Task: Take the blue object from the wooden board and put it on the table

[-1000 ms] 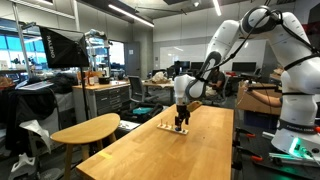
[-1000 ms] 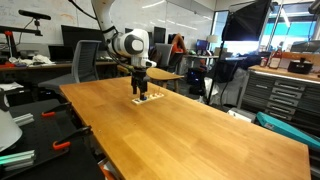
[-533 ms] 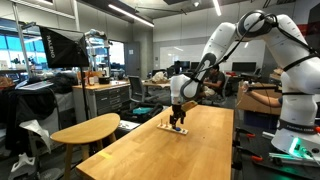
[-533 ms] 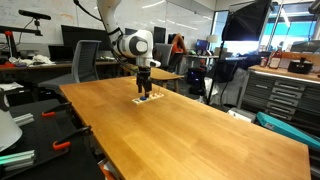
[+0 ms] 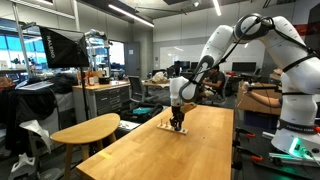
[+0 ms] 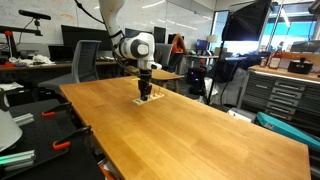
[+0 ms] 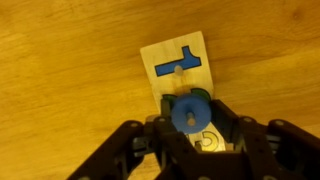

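Observation:
I should use my gripper to set the blue object down on the bare table (image 5: 190, 122) next to the wooden board, toward the robot base.
In the wrist view the wooden board (image 7: 160, 52) lies on the table (image 7: 60, 80), with a blue number 1 marked (image 7: 180, 65) on its far end. Nearer me a round blue object (image 7: 186, 108) with a pale peg at its centre sits between the fingers. My gripper (image 7: 189, 118) is shut on the blue object, one finger on each side. In both exterior views the gripper (image 5: 177, 124) (image 6: 146, 93) reaches straight down onto the board (image 5: 170, 130) (image 6: 150, 100) at the far part of the table (image 5: 170, 155) (image 6: 190, 130). The blue object shows there between the fingers at the board.
A smaller rounded wooden table (image 5: 85, 130) stands beside the long table. Office chairs (image 6: 85, 60) and a tool cabinet (image 6: 285, 95) stand around it. The robot base (image 5: 295, 130) is at the table's side.
The gripper has come down onto the board and its jaws have closed from wide open onto the blue round piece.

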{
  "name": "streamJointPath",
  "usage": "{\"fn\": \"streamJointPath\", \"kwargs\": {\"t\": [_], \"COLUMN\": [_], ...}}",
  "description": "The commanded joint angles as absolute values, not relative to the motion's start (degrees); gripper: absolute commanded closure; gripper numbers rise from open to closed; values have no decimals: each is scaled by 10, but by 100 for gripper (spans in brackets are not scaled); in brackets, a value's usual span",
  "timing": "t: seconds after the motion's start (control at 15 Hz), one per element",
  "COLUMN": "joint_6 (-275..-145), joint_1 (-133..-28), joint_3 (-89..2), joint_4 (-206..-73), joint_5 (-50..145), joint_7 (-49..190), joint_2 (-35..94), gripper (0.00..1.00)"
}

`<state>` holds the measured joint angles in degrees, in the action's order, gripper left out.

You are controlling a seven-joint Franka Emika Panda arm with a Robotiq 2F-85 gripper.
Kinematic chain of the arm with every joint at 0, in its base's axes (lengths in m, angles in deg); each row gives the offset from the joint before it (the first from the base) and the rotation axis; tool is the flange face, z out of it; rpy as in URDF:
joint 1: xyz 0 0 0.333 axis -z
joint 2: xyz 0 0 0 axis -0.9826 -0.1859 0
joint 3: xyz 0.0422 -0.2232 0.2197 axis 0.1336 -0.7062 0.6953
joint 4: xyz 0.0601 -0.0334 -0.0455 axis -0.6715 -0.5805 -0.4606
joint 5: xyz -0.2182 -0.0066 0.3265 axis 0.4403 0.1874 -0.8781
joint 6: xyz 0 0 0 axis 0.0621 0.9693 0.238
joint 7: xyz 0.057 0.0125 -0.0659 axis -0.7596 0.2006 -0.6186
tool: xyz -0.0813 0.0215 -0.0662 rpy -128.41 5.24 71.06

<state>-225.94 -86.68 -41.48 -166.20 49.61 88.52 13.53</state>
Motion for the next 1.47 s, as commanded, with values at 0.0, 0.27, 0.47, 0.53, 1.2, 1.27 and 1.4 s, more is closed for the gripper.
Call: {"fn": "streamJointPath", "kwargs": {"t": [0.0,0.27,0.47,0.53,1.2,1.27,1.4], "joint_6": [-2260,-2251,-2242,-2237,-2233,-2230,-2227], "joint_1": [-880,-878,-870,-866,-782,-777,-776], "joint_3": [-429,-423,-421,-422,-496,-496,-495], "joint_4": [-1636,-1649,-1660,-1661,-1645,-1643,-1646], "joint_5": [484,480,473,470,464,463,467], "joint_7": [886,880,874,872,870,869,867], "joint_2": [116,145,176,184,119,113,120], "gripper": [81,81,81,81,81,81,31]}}
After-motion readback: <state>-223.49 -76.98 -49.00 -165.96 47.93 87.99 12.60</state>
